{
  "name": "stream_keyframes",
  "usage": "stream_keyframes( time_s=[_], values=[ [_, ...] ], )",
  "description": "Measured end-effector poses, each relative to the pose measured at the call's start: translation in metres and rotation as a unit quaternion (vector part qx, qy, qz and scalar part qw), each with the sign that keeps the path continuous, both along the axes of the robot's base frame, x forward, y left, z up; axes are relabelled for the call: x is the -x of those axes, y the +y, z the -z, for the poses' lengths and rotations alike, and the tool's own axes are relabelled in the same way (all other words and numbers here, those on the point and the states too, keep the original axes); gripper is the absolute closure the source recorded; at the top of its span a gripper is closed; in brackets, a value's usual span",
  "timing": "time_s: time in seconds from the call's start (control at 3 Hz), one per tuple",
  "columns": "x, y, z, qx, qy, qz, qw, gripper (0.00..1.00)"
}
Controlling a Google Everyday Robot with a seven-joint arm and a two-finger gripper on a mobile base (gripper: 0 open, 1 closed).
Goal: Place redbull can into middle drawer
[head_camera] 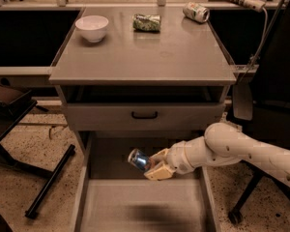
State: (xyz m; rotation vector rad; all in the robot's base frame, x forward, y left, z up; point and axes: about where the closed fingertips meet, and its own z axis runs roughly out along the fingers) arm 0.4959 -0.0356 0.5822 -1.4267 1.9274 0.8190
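Observation:
Next, I let go of the redbull can near the middle of the open middle drawer's flat bottom (150, 189).
The redbull can (139, 160) is a slim blue and silver can, lying tilted with its shiny end toward the camera. My gripper (153, 165) is shut on it, with cream fingers (159, 172) above and below the can. It holds the can over the far part of the open middle drawer (143, 204), a wide grey drawer with a flat floor, pulled far out of the cabinet. My white arm (241, 150) comes in from the right.
A grey drawer front with a black handle (144, 115) sits above. On the cabinet top (145, 54) are a white bowl (92, 27), a green foil packet (147, 22) and a green and white can (195, 11). A black chair base (48, 182) stands at left.

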Motion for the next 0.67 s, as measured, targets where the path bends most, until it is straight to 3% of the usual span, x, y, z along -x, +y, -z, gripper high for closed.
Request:
stream_keyframes(
  time_s=[0.33, 0.67],
  values=[
    [-0.001, 0.008, 0.029, 0.031, -0.012, -0.001, 0.9994, 1.00],
    [-0.017, 0.013, 0.083, 0.068, -0.030, 0.023, 0.9970, 1.00]
  ],
)
